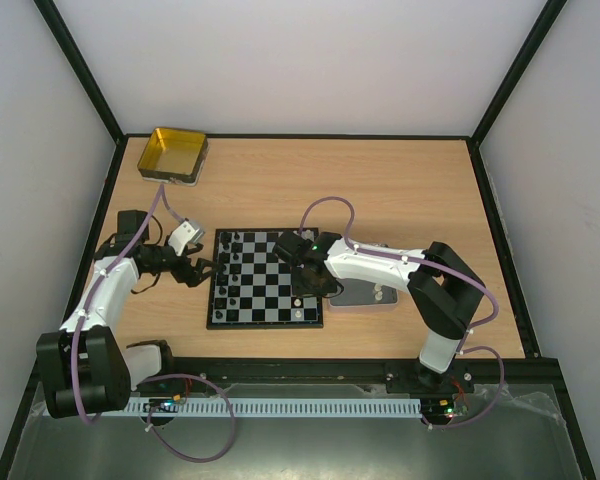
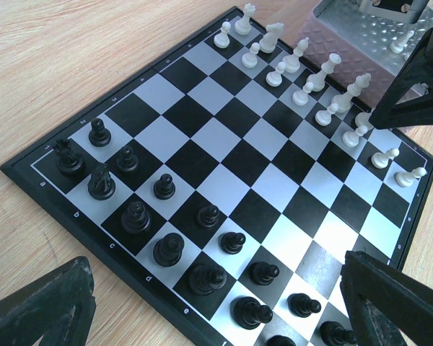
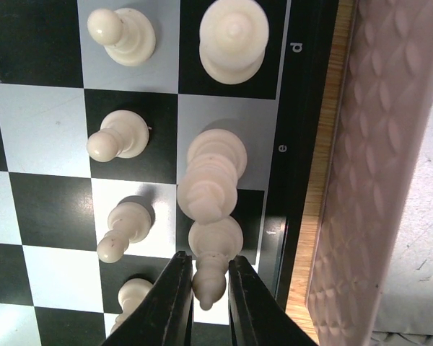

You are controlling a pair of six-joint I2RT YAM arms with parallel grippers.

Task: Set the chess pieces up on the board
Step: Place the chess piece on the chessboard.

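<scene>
Next, I move my right gripper to the silver metal tray and close it there on the top of the farther white chess piece [image 1: 378,287].
The board [image 1: 270,278] lies mid-table. Black chess pieces [image 2: 169,249] fill its two left rows and white chess pieces [image 2: 325,72] line the right side. My right gripper [image 1: 308,280] reaches down over the white back row. In the right wrist view its jaws [image 3: 206,277] are shut on the head of a white bishop [image 3: 215,238], which stands on a square by the board's [image 3: 43,122] edge, just below a taller white piece [image 3: 213,173]. My left gripper [image 1: 202,268] hovers open at the board's black side, nothing between its fingers [image 2: 43,306].
A pink embossed tin, silver inside [image 1: 365,293], lies by the board's right edge, with white pieces in it [image 2: 398,42]; its embossed wall [image 3: 375,180] rises close to my right fingers. A yellow tin [image 1: 175,153] stands at the far left corner.
</scene>
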